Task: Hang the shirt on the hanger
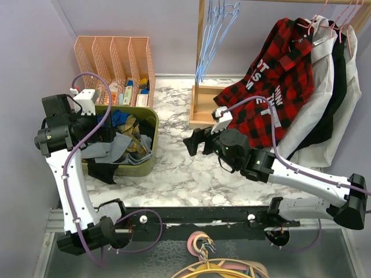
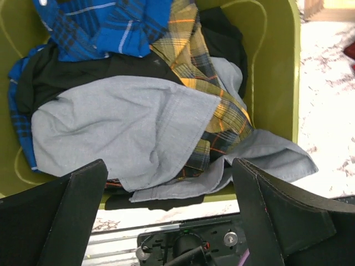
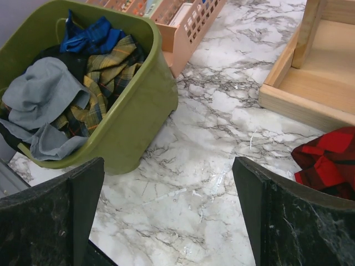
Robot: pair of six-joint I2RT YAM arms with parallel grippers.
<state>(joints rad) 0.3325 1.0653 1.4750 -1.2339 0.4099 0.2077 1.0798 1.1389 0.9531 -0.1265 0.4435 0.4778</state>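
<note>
The grey cloth partly covers the plaid shirt, so my left gripper needs to close on the middle of the grey cloth's edge (image 1: 116,137) (image 2: 148,88) beside the black clothes.
The mustard-yellow and dark plaid shirt (image 2: 208,94) lies crumpled in the olive-green bin (image 1: 152,155), partly under a grey cloth (image 2: 127,127); it also shows in the top view (image 1: 137,141) and the right wrist view (image 3: 105,77). Several light-blue wire hangers (image 1: 217,29) hang from the rail at the back. My left gripper (image 2: 169,216) is open and empty, hovering above the bin's near edge. My right gripper (image 3: 169,221) is open and empty above the bare marble table, to the right of the bin; it also shows in the top view (image 1: 196,141).
A red-and-black plaid shirt with white lettering (image 1: 272,87) and white and black garments (image 1: 330,92) hang on pink hangers at the right. A wooden rack base (image 1: 204,107) stands at the back. A pink slotted organiser (image 1: 116,61) stands behind the bin. Blue plaid and black clothes (image 2: 100,22) fill the bin.
</note>
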